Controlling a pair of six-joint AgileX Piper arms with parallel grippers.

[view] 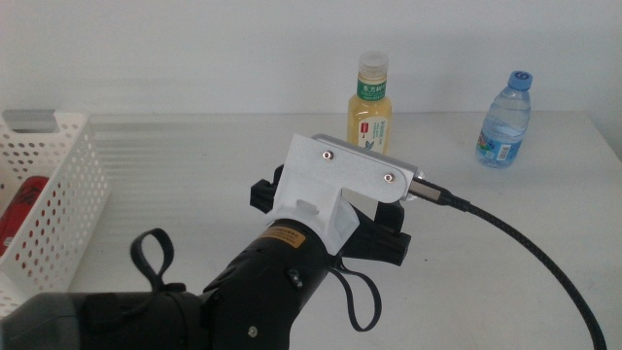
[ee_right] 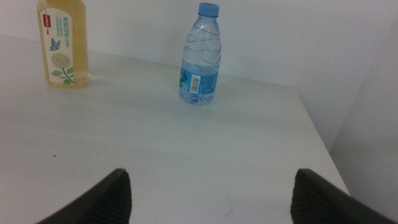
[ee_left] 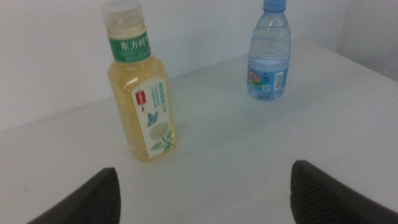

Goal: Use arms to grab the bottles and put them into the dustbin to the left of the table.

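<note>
The yellow tea bottle will be gripped by my left gripper, which will close on the middle of the body [view: 370, 128] [ee_left: 145, 111] of the bottle, below its green label.
A yellow tea bottle [view: 372, 105] with a green label stands upright at the back of the table [view: 505, 224]. A small clear water bottle [view: 504, 122] with a blue cap stands to its right. My left arm [view: 282, 272] reaches in from the lower left, and its white camera mount hides the jaws in the middle view. In the left wrist view my left gripper [ee_left: 205, 202] is open and empty, short of the tea bottle [ee_left: 140, 106], with the water bottle [ee_left: 268, 56] farther off. My right gripper [ee_right: 211, 202] is open and empty, facing the water bottle [ee_right: 200, 56] and the tea bottle [ee_right: 62, 46].
The white perforated basket [view: 58, 185] stands at the left edge, and something red [view: 24, 209] shows through its wall. A black cable [view: 530, 258] runs from the left wrist toward the lower right. The table's right edge lies just beyond the water bottle.
</note>
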